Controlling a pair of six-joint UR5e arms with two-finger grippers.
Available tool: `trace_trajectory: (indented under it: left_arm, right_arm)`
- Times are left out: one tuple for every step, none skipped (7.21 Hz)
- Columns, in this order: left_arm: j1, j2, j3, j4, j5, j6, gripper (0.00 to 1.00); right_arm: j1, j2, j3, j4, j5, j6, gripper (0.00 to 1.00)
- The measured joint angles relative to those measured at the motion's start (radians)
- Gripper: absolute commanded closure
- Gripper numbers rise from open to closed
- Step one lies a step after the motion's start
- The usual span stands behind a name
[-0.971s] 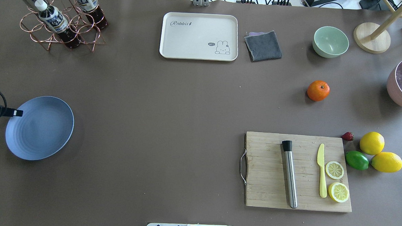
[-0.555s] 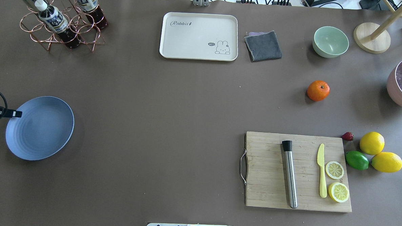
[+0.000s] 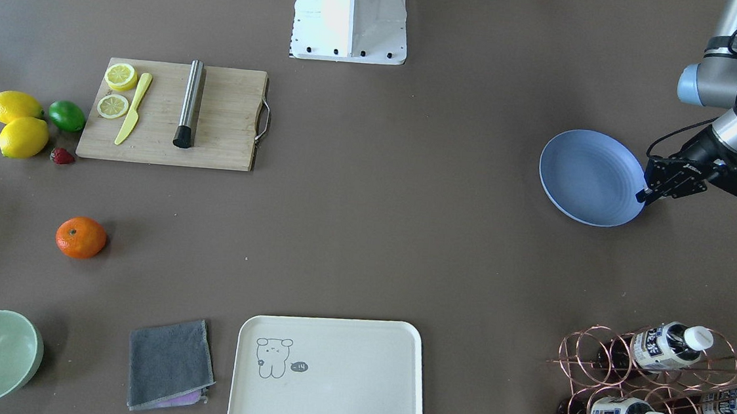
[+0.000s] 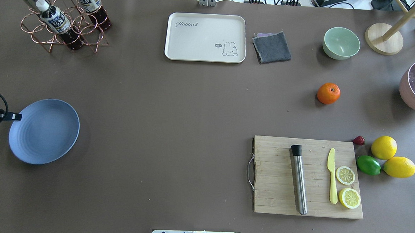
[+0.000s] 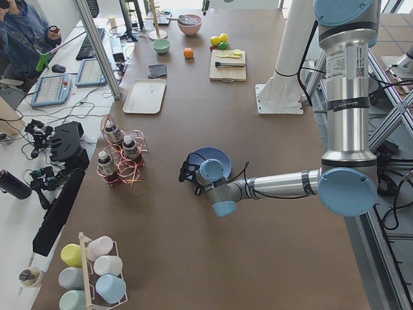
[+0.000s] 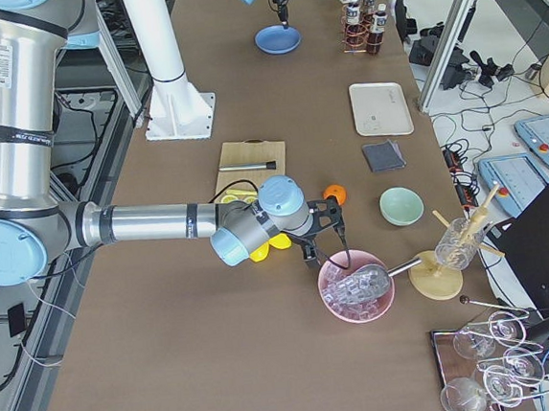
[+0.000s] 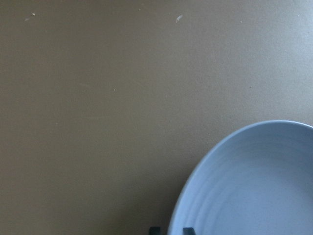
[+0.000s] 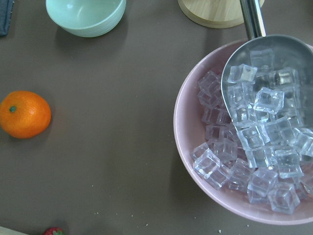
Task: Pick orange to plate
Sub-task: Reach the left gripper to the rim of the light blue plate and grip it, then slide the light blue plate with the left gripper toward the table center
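Note:
My left gripper will set the blue plate down and let go of it on the bare table [image 3: 347, 208] between the cutting board and the cream tray.
The orange [image 4: 328, 93] sits alone on the brown table at the far right, also visible in the right wrist view [image 8: 25, 114]. The blue plate [image 4: 44, 131] lies at the left side. My left gripper [image 4: 18, 116] comes in from the left edge and is shut on the plate's near rim; the left wrist view has that rim [image 7: 254, 186] between the two fingertips. My right gripper [image 6: 324, 247] appears in the exterior right view and at the top edge of the left view, hanging between the orange and the pink bowl.
A pink bowl [image 8: 195, 112] of ice with a metal scoop stands right of the orange. A cutting board [image 4: 275, 175] holds a muddler, a knife and lemon slices, beside two lemons [image 4: 384, 147] and a lime [image 4: 368, 165]. Farther back are a green bowl [image 4: 341, 43], a cream tray [image 4: 205, 37] and a bottle rack [image 4: 62, 22].
The plate has shifted slightly to the right, with the left gripper's tip still at its rim. The orange has not moved.

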Motion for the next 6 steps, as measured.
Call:
trace_trajectory:
  left_arm:
    - [0.0,-0.003,-0.006,0.002,-0.004,-0.003,1.0]
    - [-0.003,-0.016,-0.017,0.008,-0.021,-0.015,1.0]
    - [-0.007,-0.053,-0.023,0.013,-0.045,-0.069,1.0]
    - [-0.009,-0.113,-0.025,0.025,-0.056,-0.159,1.0]
    - [-0.008,-0.185,-0.036,0.071,-0.057,-0.225,1.0]
    - [-0.006,-0.257,-0.066,0.162,-0.055,-0.253,1.0]
  right_arm:
    - [0.0,0.0,0.0,0.0,0.0,0.0,0.0]
    - [0.0,0.0,0.0,0.0,0.0,0.0,0.0]
    - [0.0,0.0,0.0,0.0,-0.001,0.0,0.0]
    - [0.0,0.001,0.0,0.0,-0.001,0.0,0.0]
    - [0.0,0.001,0.0,0.0,-0.002,0.0,0.0]
    - [0.0,0.001,0.0,0.0,-0.002,0.001,0.0]
